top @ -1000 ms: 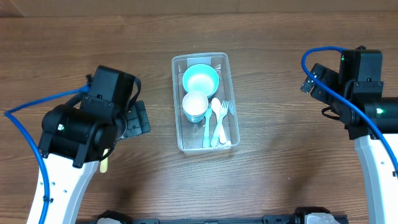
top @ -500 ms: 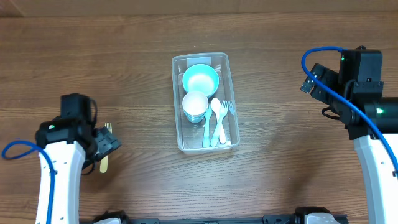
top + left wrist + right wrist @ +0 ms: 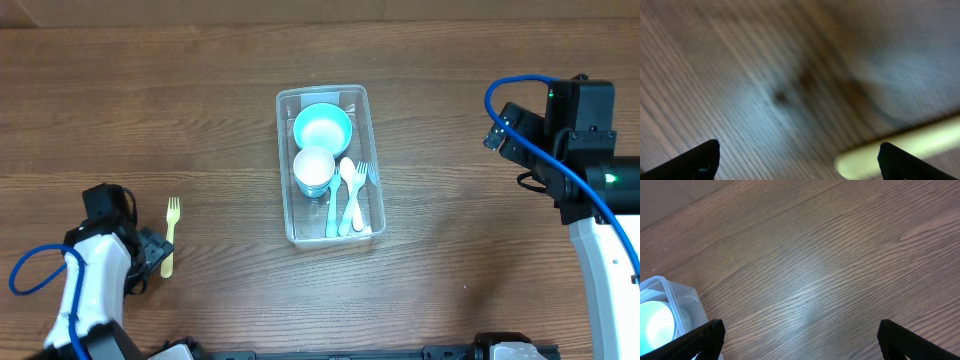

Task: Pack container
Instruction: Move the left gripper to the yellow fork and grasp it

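I will next close my left gripper on the middle of the handle (image 3: 169, 246) of the pale yellow fork.
The clear container (image 3: 283, 210) stands mid-table and holds a teal bowl (image 3: 322, 127), a white cup (image 3: 314, 168) and pale utensils (image 3: 350, 195). A pale yellow fork (image 3: 171, 235) lies on the wood far to its left. My left gripper (image 3: 152, 253) is low at the fork's handle end. In the left wrist view it (image 3: 800, 162) is open, with the blurred handle (image 3: 900, 147) reaching in beside the right finger. My right gripper (image 3: 800, 340) hangs open over bare wood, right of the container's corner (image 3: 662, 284).
The wooden table (image 3: 470, 230) runs to the back edge at the top. The right arm's body (image 3: 580, 130) with its blue cable stands at the right side. The left arm's white link (image 3: 85, 290) lies at the lower left.
My left arm has swung back from beside the container to the lower left, uncovering the yellow fork on the table. Its jaws widened slightly. The right arm has not moved.
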You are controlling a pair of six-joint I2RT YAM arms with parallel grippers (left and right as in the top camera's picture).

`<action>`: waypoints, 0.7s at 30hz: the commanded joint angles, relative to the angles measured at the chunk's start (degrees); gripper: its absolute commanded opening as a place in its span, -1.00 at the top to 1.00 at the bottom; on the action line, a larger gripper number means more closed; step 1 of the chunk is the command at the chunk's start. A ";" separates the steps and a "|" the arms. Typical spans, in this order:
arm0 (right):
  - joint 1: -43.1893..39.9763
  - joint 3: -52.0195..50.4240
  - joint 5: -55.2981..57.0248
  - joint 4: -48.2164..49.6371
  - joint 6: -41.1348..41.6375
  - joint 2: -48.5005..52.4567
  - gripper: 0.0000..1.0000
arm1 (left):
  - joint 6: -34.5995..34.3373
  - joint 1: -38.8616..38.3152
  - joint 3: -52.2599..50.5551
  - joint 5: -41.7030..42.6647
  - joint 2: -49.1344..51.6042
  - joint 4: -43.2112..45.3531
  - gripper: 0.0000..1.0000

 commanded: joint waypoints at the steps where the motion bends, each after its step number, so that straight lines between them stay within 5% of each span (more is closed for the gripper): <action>1: -0.26 0.90 0.39 0.20 -0.13 -0.20 -1.00 | -1.46 3.45 -0.46 -1.46 4.98 1.70 -1.00; 16: -0.26 0.90 0.39 0.17 -0.11 -0.20 -1.00 | -0.33 4.17 -0.46 16.37 8.20 0.22 -0.99; 21: -0.28 0.90 0.39 0.20 -0.13 -0.20 -1.00 | -0.61 4.20 0.59 12.85 7.76 0.09 -1.00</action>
